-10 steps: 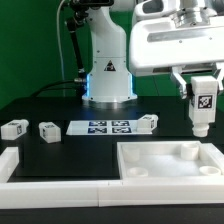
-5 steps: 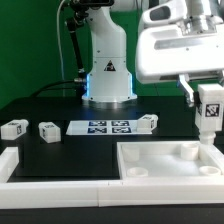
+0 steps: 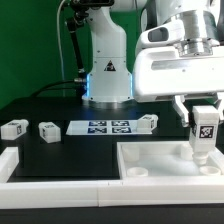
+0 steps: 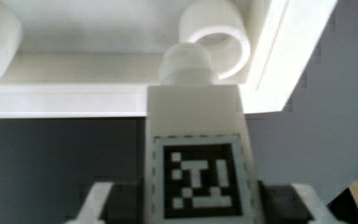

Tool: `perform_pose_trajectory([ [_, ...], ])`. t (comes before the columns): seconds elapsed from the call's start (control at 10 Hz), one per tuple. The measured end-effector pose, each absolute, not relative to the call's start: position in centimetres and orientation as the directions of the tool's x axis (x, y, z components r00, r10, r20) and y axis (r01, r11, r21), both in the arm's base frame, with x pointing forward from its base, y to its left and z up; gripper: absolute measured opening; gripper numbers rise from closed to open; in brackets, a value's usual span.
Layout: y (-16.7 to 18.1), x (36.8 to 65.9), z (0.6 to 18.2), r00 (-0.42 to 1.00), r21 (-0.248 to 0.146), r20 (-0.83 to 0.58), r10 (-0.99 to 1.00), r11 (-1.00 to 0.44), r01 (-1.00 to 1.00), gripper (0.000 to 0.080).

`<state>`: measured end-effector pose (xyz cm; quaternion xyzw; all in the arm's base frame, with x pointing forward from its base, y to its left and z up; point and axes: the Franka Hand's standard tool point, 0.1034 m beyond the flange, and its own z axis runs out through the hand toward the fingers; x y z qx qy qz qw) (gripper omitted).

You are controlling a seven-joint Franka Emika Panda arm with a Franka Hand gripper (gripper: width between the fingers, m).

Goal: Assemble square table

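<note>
My gripper is going to let go of the white leg upright in the tabletop's front corner socket (image 3: 209,169) (image 4: 217,42), the one just below its tip.
The white square tabletop (image 3: 165,162) lies at the front on the exterior view's right, rim up, with corner sockets. My gripper (image 3: 203,112) is shut on a white leg (image 3: 204,132) with a black-and-white tag, held upright just above the tabletop's near corner on the exterior view's right. In the wrist view the leg (image 4: 197,130) runs from between my fingers (image 4: 101,203) toward a corner socket (image 4: 215,50) of the tabletop (image 4: 87,100). Three more tagged legs lie on the table: two at the exterior view's left (image 3: 13,128) (image 3: 47,131) and one by the marker board (image 3: 146,124).
The marker board (image 3: 105,127) lies flat at the table's middle. The robot base (image 3: 107,70) stands behind it. A long white border rail (image 3: 60,172) runs along the front, with a raised end at the exterior view's left.
The gripper has carried the leg downward and slightly closer to the tabletop's near corner. The other legs have not moved.
</note>
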<state>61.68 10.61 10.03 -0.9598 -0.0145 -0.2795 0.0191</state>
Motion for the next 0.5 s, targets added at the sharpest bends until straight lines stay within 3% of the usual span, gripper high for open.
perform_pose_trajectory([
  [0.5,11.8,62.4,8.9,0.843,-0.031,0.538,0.028,-0.998,0.053,0.0290],
])
